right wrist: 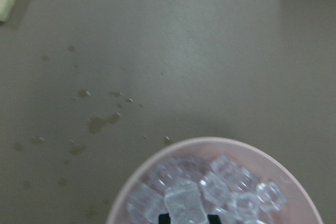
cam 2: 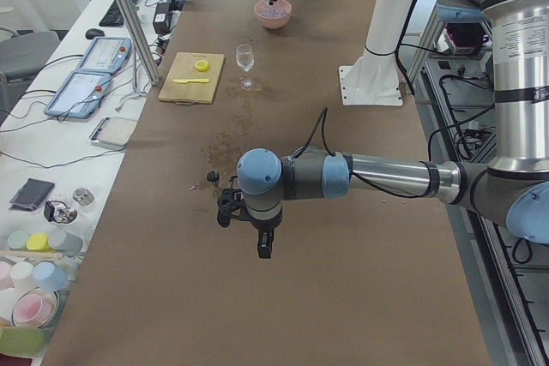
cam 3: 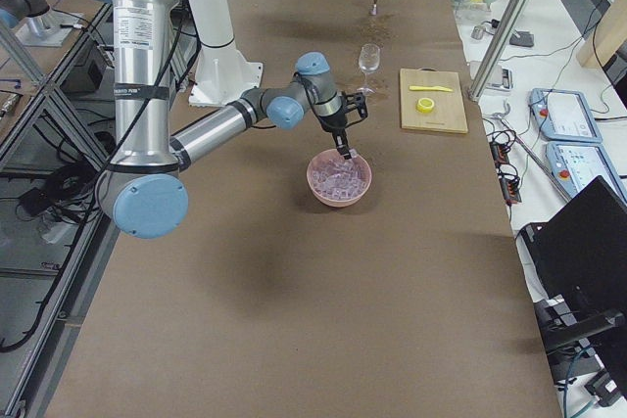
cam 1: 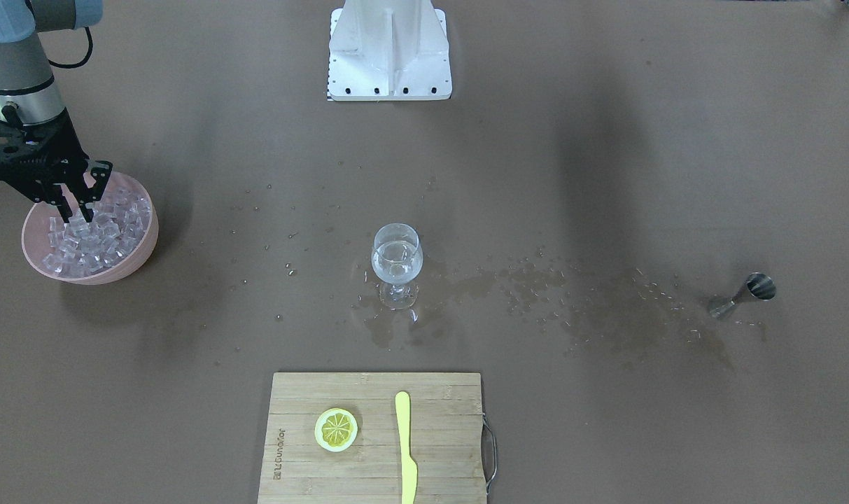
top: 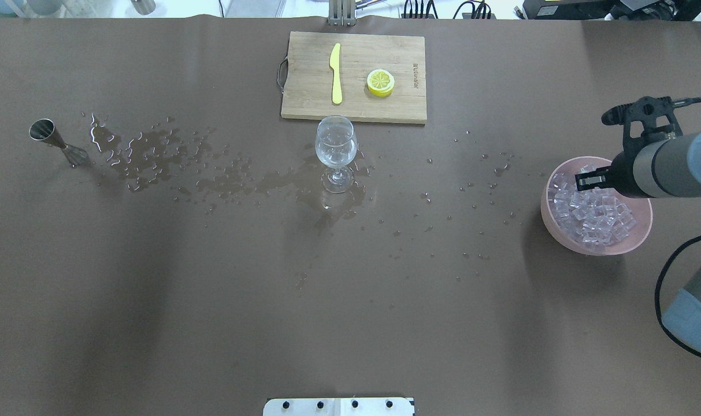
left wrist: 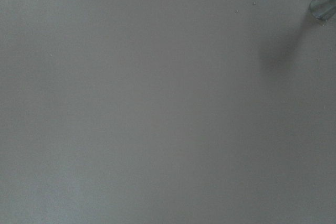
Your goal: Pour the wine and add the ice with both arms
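I will release the ice cube, still down in the pink bowl, with my right gripper in the opening of the wine glass (cam 1: 396, 231) in the middle of the table.
A pink bowl (cam 1: 152, 234) holds a heap of clear ice cubes (cam 1: 99, 238). My right gripper (cam 1: 76, 208) reaches down into the bowl from its back rim. In the right wrist view an ice cube (right wrist: 182, 206) sits between the two dark fingertips, closer than the rest of the ice, so the gripper is shut on it. The wine glass (cam 1: 397, 262) stands upright at mid-table with a little clear wine in it. My left gripper (cam 2: 264, 248) shows only in the exterior left view, low over bare table near the jigger (cam 2: 213, 177); I cannot tell whether it is open or shut.
A steel jigger (cam 1: 742, 295) stands upright at the table's far end, with spilled drops and puddles (cam 1: 592, 308) between it and the glass. A wooden cutting board (cam 1: 375, 437) holds a lemon slice (cam 1: 336, 429) and a yellow knife (cam 1: 406, 448). The white pedestal (cam 1: 389, 52) stands at the back.
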